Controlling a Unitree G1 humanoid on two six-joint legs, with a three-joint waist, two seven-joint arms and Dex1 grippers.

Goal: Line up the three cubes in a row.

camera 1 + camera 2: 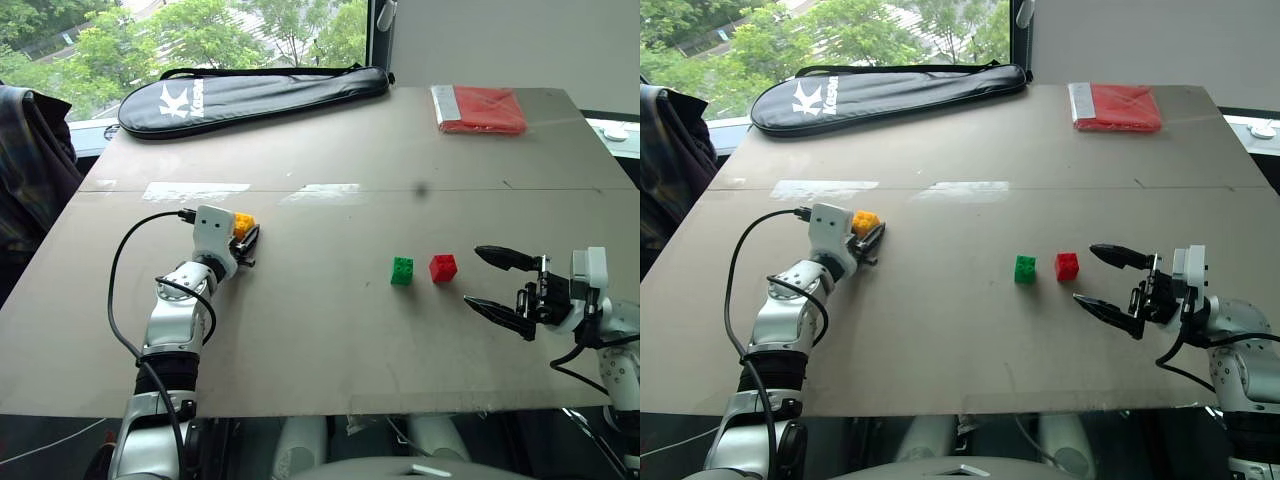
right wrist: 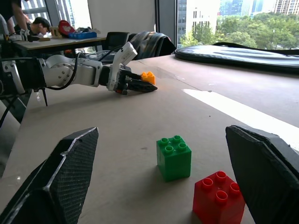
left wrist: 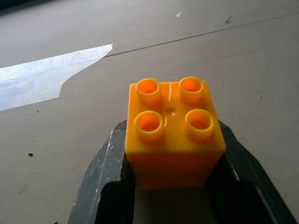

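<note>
My left gripper needs to set the yellow cube down and let it go on the table (image 1: 357, 269) beside the green cube, opposite the red cube.
The yellow cube (image 3: 173, 135) sits studs-up on the table at the left, held between the two black fingers of my left gripper (image 1: 248, 238), which is shut on it. Right of the table's middle, the green cube (image 1: 402, 270) and the red cube (image 1: 443, 267) stand side by side with a small gap between them. My right gripper (image 1: 474, 276) hovers just right of the red cube, pointing toward it, open and empty. The right wrist view shows the green cube (image 2: 174, 157) and the red cube (image 2: 218, 196) ahead of its wide-spread fingers (image 2: 60, 182).
A black racket bag (image 1: 250, 95) lies along the table's far edge, and a flat red packet (image 1: 480, 108) lies at the far right corner. Pale tape strips (image 1: 195, 190) cross the table's seam. A jacket (image 1: 30, 170) hangs beyond the left edge.
</note>
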